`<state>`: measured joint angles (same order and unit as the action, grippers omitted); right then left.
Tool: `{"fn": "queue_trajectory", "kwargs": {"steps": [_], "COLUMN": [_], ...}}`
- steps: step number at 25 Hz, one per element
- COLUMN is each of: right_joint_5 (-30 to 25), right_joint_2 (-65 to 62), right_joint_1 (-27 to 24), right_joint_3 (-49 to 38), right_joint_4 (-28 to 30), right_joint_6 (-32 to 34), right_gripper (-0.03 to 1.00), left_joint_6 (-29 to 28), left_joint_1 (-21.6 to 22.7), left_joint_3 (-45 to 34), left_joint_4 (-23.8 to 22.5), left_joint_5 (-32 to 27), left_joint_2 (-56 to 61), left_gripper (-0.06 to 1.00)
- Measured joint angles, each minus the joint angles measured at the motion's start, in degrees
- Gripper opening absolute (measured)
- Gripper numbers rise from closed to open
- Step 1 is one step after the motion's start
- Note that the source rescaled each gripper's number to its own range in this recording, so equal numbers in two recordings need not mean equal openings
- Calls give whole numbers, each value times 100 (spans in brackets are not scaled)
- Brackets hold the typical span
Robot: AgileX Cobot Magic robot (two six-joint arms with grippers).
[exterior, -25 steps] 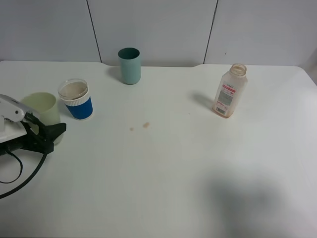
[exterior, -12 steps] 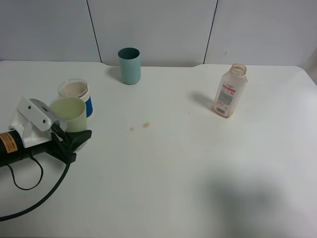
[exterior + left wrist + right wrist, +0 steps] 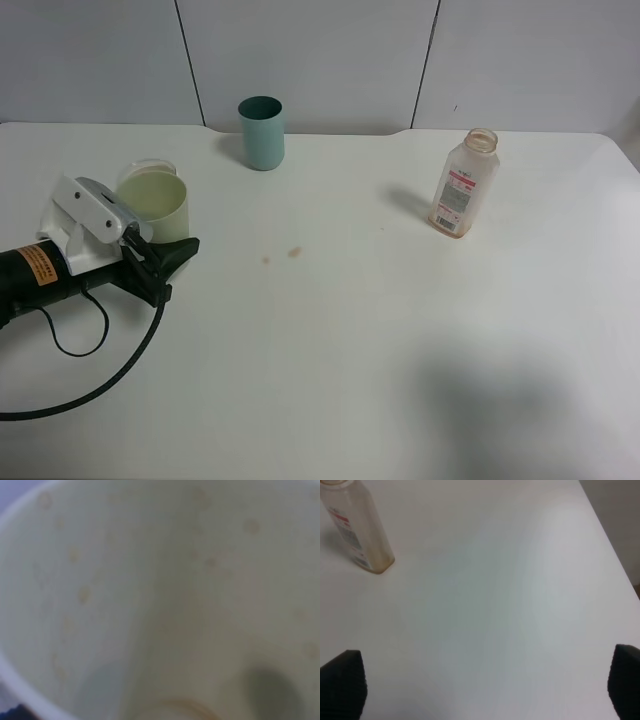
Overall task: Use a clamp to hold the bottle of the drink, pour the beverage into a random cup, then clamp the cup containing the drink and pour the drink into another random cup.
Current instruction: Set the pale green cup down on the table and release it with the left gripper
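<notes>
The robot's left gripper should release the pale green cup on the table (image 3: 208,264) between the blue-and-white cup and the brown drops. The green cup is now held off the white table.
My left gripper (image 3: 168,262) is shut on a pale green cup (image 3: 158,206), holding it off the white table (image 3: 340,330) just in front of a blue-and-white cup (image 3: 143,166); only that cup's far rim shows behind it. The left wrist view is filled by the green cup's inside wall (image 3: 160,600), speckled with droplets. A teal cup (image 3: 261,132) stands at the back. The nearly empty clear bottle (image 3: 463,185) with a red-and-white label stands uncapped at the right, also seen as the bottle (image 3: 357,530) in the right wrist view. My right gripper (image 3: 482,685) is open over bare table, out of the exterior view.
Two small brown drops (image 3: 294,252) lie on the table between the cups and the bottle. A black cable (image 3: 120,365) loops from the left arm across the front left. The table's right edge (image 3: 607,535) runs close to the right gripper.
The left gripper has carried the green cup up and to the right, from the table's left edge to in front of the blue-and-white cup, which it now mostly hides. The right gripper has stayed put.
</notes>
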<state>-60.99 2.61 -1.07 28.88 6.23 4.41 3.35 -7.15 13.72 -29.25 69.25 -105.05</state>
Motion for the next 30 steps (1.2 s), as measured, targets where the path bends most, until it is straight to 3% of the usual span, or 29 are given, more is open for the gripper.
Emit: {"fn": "queue_trajectory", "kwargs": {"steps": [16, 30], "right_joint_5": [0, 0], "right_joint_2": [0, 0], "right_joint_1": [0, 0], "right_joint_3": [0, 0], "right_joint_4": [0, 0], "right_joint_6": [0, 0], "right_gripper": [93, 93], "left_joint_6": [-46, -114], "left_joint_1": [-12, -660], "left_joint_3": [426, 843], "left_joint_4": [-60, 106], "left_joint_5": [3, 2], "left_joint_2": [-539, -1162], "left_gripper": [0, 0]}}
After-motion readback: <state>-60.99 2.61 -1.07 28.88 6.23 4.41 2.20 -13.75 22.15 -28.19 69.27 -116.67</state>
